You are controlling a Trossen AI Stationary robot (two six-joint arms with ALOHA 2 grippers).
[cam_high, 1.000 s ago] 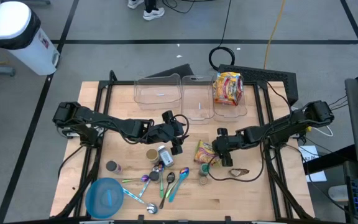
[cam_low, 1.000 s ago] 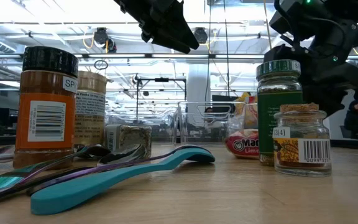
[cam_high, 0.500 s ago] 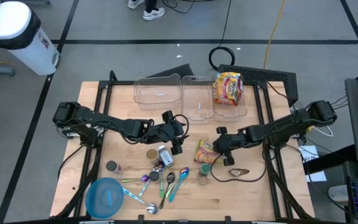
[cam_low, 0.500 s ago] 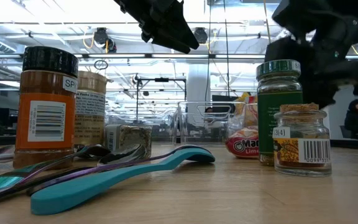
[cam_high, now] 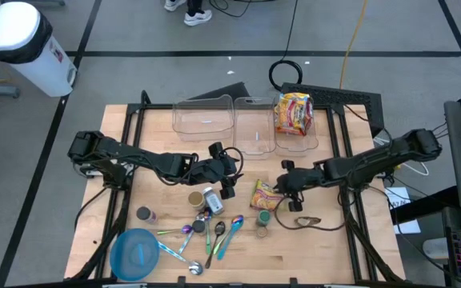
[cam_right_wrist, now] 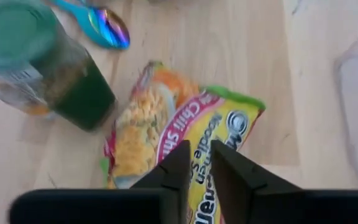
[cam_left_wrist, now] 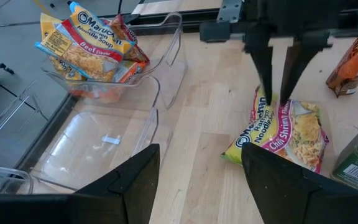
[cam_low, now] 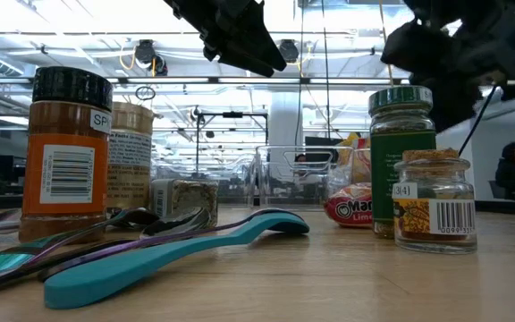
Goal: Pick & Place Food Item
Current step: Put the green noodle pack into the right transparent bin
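Note:
Next, I open my right gripper's fingers, as they are close together above the flat side of the packet, and pinch a fold of the packet (cam_left_wrist: 286, 129) before I lift it.
A yellow-and-green noodle packet (cam_high: 264, 194) lies on the wooden table right of centre; it also shows in the left wrist view (cam_left_wrist: 291, 134) and in the right wrist view (cam_right_wrist: 160, 130). My right gripper (cam_high: 285, 186) reaches in from the right and is above the packet's right end. My left gripper (cam_high: 227, 174) hangs open above the table's middle, left of the packet, with nothing between its fingers (cam_left_wrist: 135, 180). At the far edge, a clear bin (cam_high: 306, 136) holds more noodle packets (cam_high: 294, 112). My right gripper hovers over the packet near its right-hand edge (cam_left_wrist: 276, 104) with nothing between its two fingers, which stand close together. The fingers (cam_right_wrist: 182, 165) slant down at it from the table's right side. The packet (cam_low: 351, 206) lies on the table.
Spice jars (cam_high: 206, 198) and a green-lidded jar (cam_high: 264, 216) stand close to the packet's near side. Spoons (cam_high: 214, 236) and a blue bowl (cam_high: 134, 252) lie near the front edge. A dark cord (cam_high: 306, 222) loops right of the jars. Two bare clear bins (cam_high: 206, 120) stand at the back.
My right gripper has risen and drawn back a little toward the table's right edge. The packet has stayed on the table.

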